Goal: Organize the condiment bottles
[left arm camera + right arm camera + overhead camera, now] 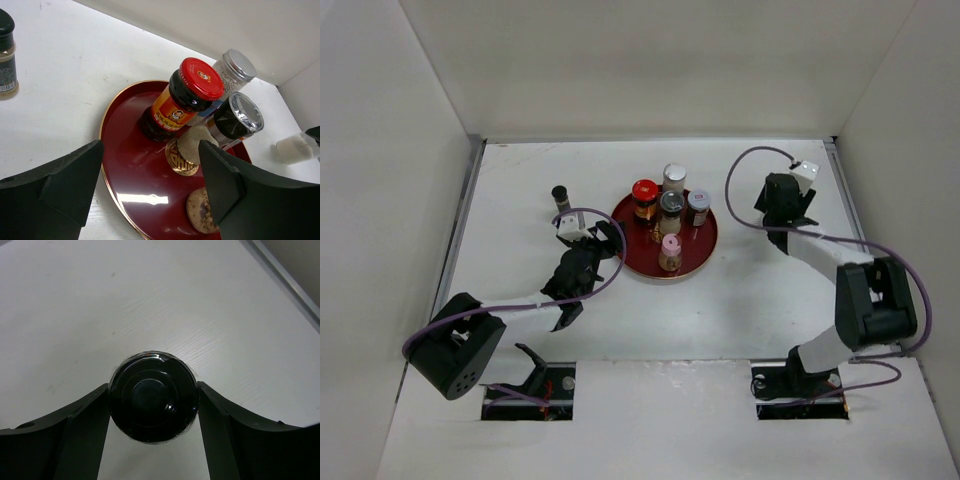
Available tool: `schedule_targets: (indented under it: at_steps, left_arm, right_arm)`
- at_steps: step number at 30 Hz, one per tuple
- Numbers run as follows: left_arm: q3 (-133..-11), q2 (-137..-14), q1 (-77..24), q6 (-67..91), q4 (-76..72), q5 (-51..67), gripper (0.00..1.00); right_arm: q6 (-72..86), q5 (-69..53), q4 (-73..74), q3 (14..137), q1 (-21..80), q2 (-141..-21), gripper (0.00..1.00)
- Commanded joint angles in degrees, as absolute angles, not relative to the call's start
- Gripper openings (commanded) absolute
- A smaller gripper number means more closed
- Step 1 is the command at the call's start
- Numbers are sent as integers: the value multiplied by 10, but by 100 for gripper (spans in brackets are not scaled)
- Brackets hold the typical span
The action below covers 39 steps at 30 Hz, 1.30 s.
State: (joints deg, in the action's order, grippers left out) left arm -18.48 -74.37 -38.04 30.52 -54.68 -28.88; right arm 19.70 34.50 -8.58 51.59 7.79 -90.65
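I'll set the round black-capped bottle on the red tray (699, 248) between the small jar and pink-capped bottle with my right gripper.
A red round tray (702, 252) holds several bottles: a red-capped dark jar (644, 198), a silver-capped shaker (674, 178), a grey-capped cream-bodied one (670, 208), another small jar (697, 206) and a pink-capped one (670, 251). A thin black-capped bottle (561, 198) stands on the table left of the tray. My left gripper (608, 238) is open and empty over the tray's left rim (107, 165); the red-capped jar (182, 97) stands beyond it. My right gripper (783, 205) is shut on a round black-capped bottle (152, 397), right of the tray and above the table.
White walls enclose the table on three sides. A metal edge strip (285, 280) runs along the table's right side near my right gripper. In the left wrist view the held bottle's white body (295, 148) shows beyond the tray.
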Motion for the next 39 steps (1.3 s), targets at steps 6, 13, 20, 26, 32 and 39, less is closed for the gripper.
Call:
schedule_targets:
  at_steps: [6,13,20,26,32,39]
  left_arm:
    - [-182,-731,-380,313,-575,-287,76]
    - [-180,-721,-378,311,-572,-291,76]
    - [-177,-690,-365,311,-568,-301,75]
    - [-205,-645,-348,327,-458,-360,79]
    - [-265,-601,-316,333,-296,-431,89]
    - [-343,-677,-231,326,-204,-414,90]
  right_arm:
    - [221,363,-121,450,285,-722,49]
    - [219,360,-145,436,384,-744,50]
    - [205,348,-192,432,393,-813,52]
    - [206,357,-209,419,406,-837,67]
    - [213,361,-193,410,411,-793,100]
    - [241,381,-160,352,412,-656,100]
